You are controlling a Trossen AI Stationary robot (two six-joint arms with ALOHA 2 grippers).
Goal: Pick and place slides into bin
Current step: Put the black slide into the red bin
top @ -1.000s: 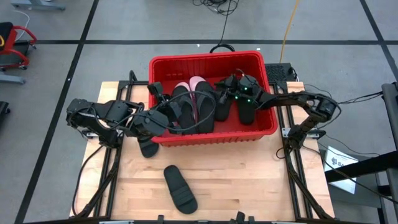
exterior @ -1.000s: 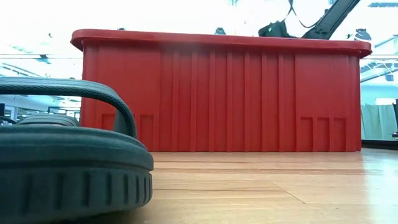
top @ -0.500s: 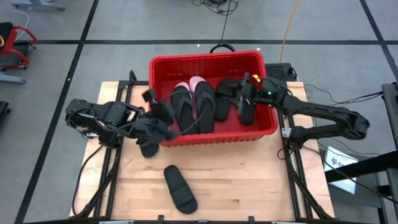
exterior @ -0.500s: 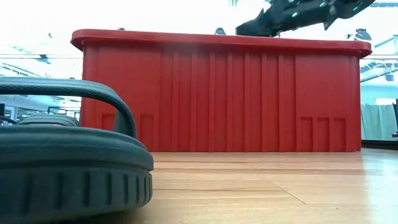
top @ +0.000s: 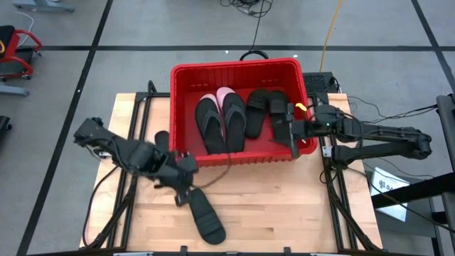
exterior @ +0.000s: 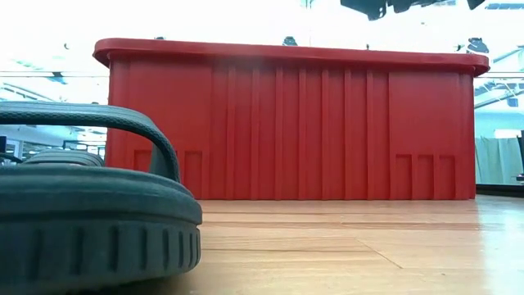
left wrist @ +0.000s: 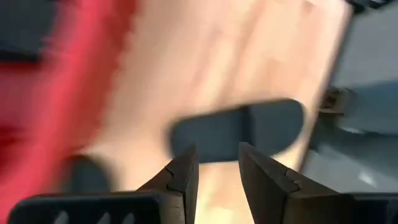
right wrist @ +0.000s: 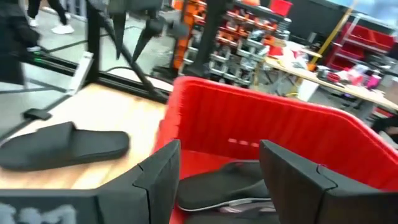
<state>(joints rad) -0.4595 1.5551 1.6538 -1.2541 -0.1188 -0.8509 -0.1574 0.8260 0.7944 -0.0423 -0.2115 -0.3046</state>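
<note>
I will next move my left gripper to the strap of the black slide point(top: 206, 220) point(left wrist: 247, 129) near the front edge of the table and close it there.
The red bin point(top: 307, 107) stands at the table's far middle and fills the low view point(exterior: 286, 123). In it lie two black flip-flops and two black slides point(top: 257, 112). One black slide point(top: 206, 217) lies flat on the table near the front edge; it also shows in the left wrist view point(left wrist: 242, 127) and the low view point(exterior: 82, 205). My left gripper point(top: 186, 190) is open and empty, still high above the table and short of that slide. My right gripper point(top: 293, 134) is open and empty over the bin's right near corner.
A second black slide point(top: 162, 139) lies on the table beside the bin's left wall, partly under my left arm. Bare wood lies to the right of the near slide point(top: 284, 206). Cables and frame rails run along both table sides.
My left gripper has left the bin's near left wall and gone toward the table's near edge and the black slide on the table, still high above it. My right gripper has drawn back out of the bin's middle toward its right near corner and risen above the rim.
</note>
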